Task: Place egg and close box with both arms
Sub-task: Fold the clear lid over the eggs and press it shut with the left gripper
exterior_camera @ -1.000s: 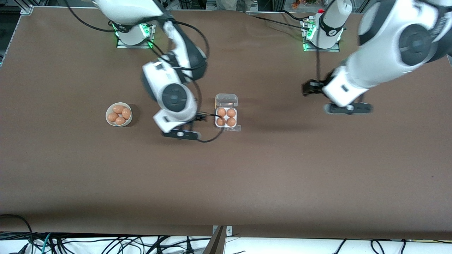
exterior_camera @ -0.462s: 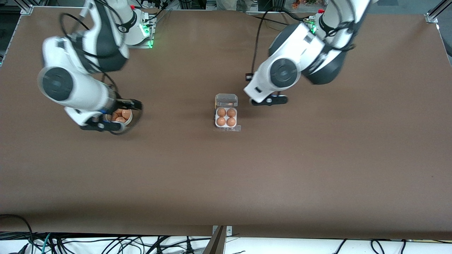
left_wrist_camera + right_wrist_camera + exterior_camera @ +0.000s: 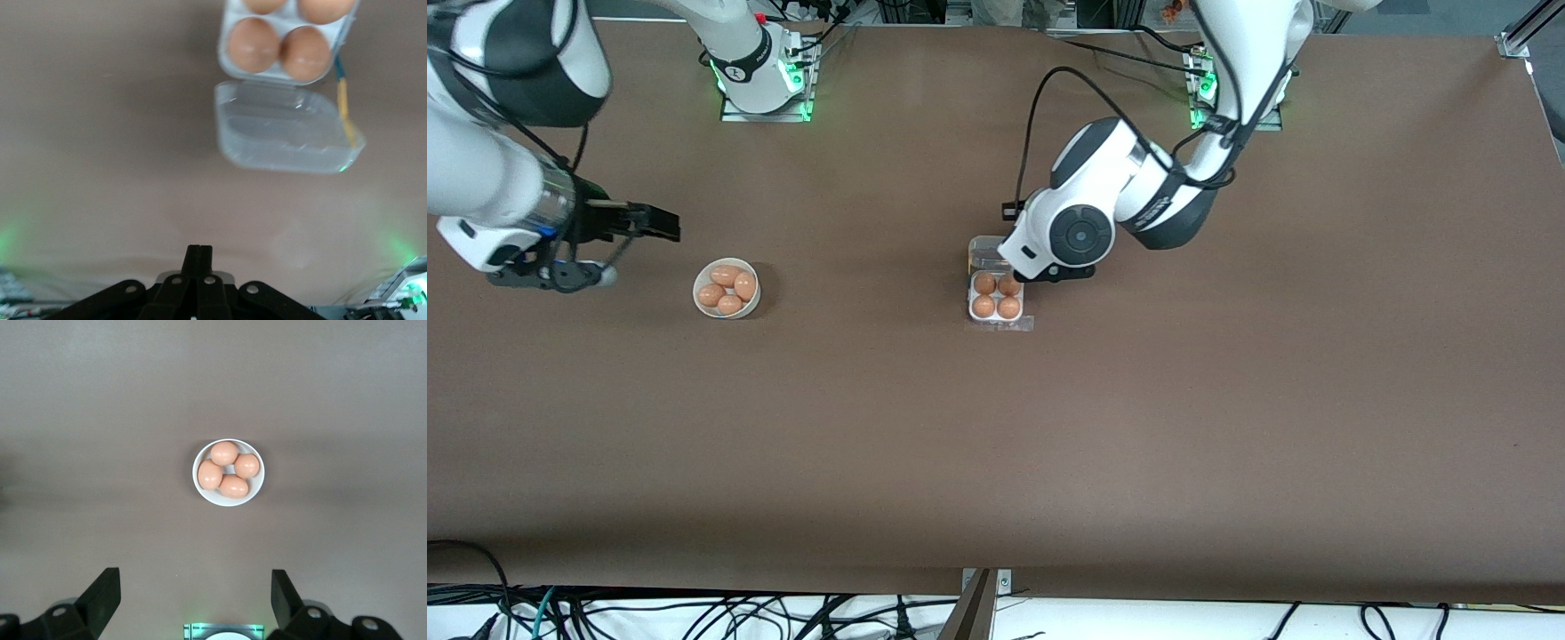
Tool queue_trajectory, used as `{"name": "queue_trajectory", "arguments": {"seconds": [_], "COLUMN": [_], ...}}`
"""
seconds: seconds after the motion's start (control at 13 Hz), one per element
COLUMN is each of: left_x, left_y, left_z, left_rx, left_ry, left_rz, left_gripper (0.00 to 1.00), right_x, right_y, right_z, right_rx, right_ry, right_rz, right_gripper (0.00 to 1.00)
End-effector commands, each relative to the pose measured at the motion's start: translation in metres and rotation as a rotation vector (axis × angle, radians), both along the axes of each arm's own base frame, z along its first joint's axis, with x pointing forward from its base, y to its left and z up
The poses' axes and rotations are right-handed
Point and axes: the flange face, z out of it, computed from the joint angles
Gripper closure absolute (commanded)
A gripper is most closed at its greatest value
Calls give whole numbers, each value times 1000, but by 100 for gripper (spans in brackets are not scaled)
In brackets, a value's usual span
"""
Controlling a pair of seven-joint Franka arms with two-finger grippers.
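Observation:
My left gripper is shut and empty, and the lid is still open. It will next fold the lid over the brown eggs in the clear box (image 3: 995, 294) (image 3: 287, 25).
The clear box (image 3: 970, 299) sits mid-table with its lid (image 3: 984, 253) lying open, flat on the table, on the side toward the arms' bases. Every cell holds a brown egg (image 3: 984, 284). The left arm's wrist (image 3: 1069, 236) hangs over the lid's edge and hides its fingers there. In the left wrist view my left gripper (image 3: 198, 257) is shut on nothing, a short way off the open lid (image 3: 287, 137), with four eggs (image 3: 253, 45) in the box (image 3: 223, 57). My right gripper (image 3: 649, 222) stands open and empty beside the bowl, toward the right arm's end.
A round white bowl (image 3: 727, 308) with several brown eggs stands toward the right arm's end of the table; it also shows in the right wrist view, the bowl (image 3: 200, 490) lying ahead of the open right gripper (image 3: 195, 590). Cables hang from both arms.
The left arm swung in from its end of the table to the box's lid and its gripper shut. The right arm left the box, passed over the bowl and drew away.

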Motion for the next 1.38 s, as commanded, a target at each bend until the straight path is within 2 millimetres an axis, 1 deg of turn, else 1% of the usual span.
{"name": "queue_trajectory", "arguments": {"seconds": [0.0, 0.08, 0.23, 0.31, 0.46, 0.77, 0.85, 0.92, 1.0, 1.08, 1.15, 1.23, 1.31], "left_x": [-7, -9, -15, -16, -22, 3, 17, 25, 35, 43, 52, 59, 72], "left_y": [-31, -35, -43, -45, -49, -39, -31, -26, -21, -19, -10, 1, 17], "left_z": [-28, -36, -50, -55, -64, -68, -64, -58, -46, -36, -20, -1, 19], "left_rx": [-22, -22, -24, -20, -12, -38, -41, -38, -48, -57, -54, -27, 4], "left_ry": [-1, -4, -8, -6, 0, -79, -105, -117, -134, -145, -140, -134, -139], "left_rz": [7, 6, 7, 4, -7, 38, 60, 72, 83, 95, 95, 68, 50], "left_gripper": [100, 100, 100, 100, 100, 100, 100, 100, 100, 94, 86, 71, 56], "right_x": [-4, -3, -3, -2, -1, -4, -4, -4, -4, -3, -2, 0, 1], "right_y": [-2, -5, -24, -23, -18, -16, -16, -17, -18, -20, -19, -15, -14], "right_z": [13, 14, 11, 10, 15, 25, 26, 26, 29, 34, 37, 43, 42], "right_rx": [-7, -7, 0, 12, 9, 5, 4, 4, 4, 4, 10, 14, 14], "right_ry": [1, -1, 14, 21, 9, -8, -9, -9, -14, -24, -32, -45, -44], "right_rz": [12, 6, -28, -19, -6, -8, -10, -11, -14, -16, -20, -22, -22], "right_gripper": [0, 0, 0, 0, 0, 0, 0, 0, 0, 0, 0, 0, 0]}}
